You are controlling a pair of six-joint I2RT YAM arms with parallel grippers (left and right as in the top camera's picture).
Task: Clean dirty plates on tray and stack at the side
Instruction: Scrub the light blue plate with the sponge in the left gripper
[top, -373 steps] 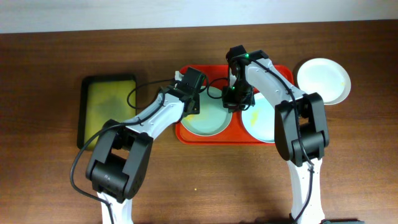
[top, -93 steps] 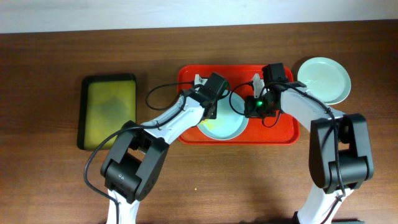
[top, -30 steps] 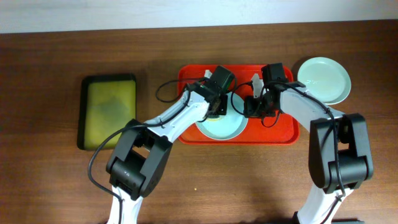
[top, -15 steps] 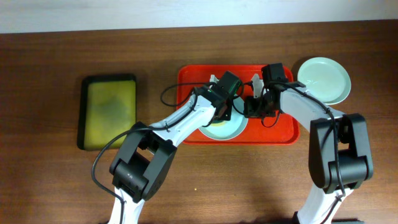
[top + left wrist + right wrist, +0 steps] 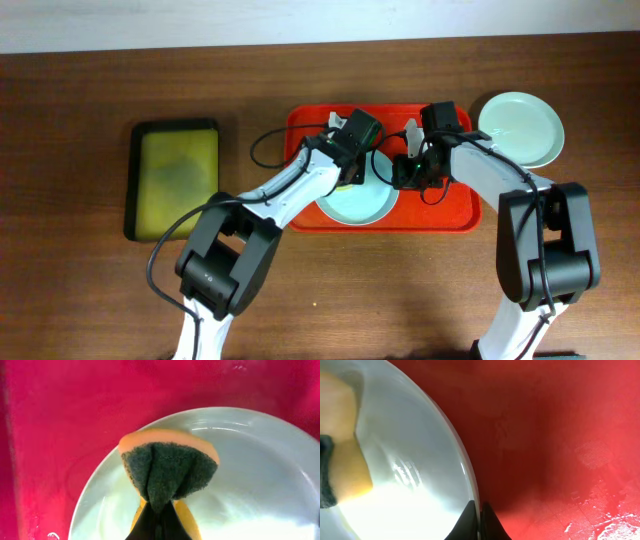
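My left gripper will let go of the sponge in the black-rimmed yellow-green tray [image 5: 184, 179], near its middle.
A pale blue plate [image 5: 360, 205] lies in the red tray [image 5: 450, 210]. My left gripper [image 5: 350, 172] is shut on an orange sponge with a green scouring face [image 5: 167, 467] and presses it onto the far part of the plate [image 5: 260, 470]. My right gripper [image 5: 400, 172] is shut on the plate's right rim [image 5: 472, 485], one finger on each side of the edge. The sponge also shows at the left edge of the right wrist view [image 5: 342, 475]. A pale mint green plate [image 5: 520, 128] sits on the table to the right of the tray; a white plate is not visible.
A black-rimmed yellow-green tray [image 5: 178, 175] lies at the left on the brown table. The tray floor [image 5: 560, 435] right of the blue plate is wet and bare. The white wall edge runs along the back.
Since the oldest frame the mint plate has gone from the tray to the place at the right. In the last second the left gripper swept the sponge right, then back left; the right gripper stayed put.
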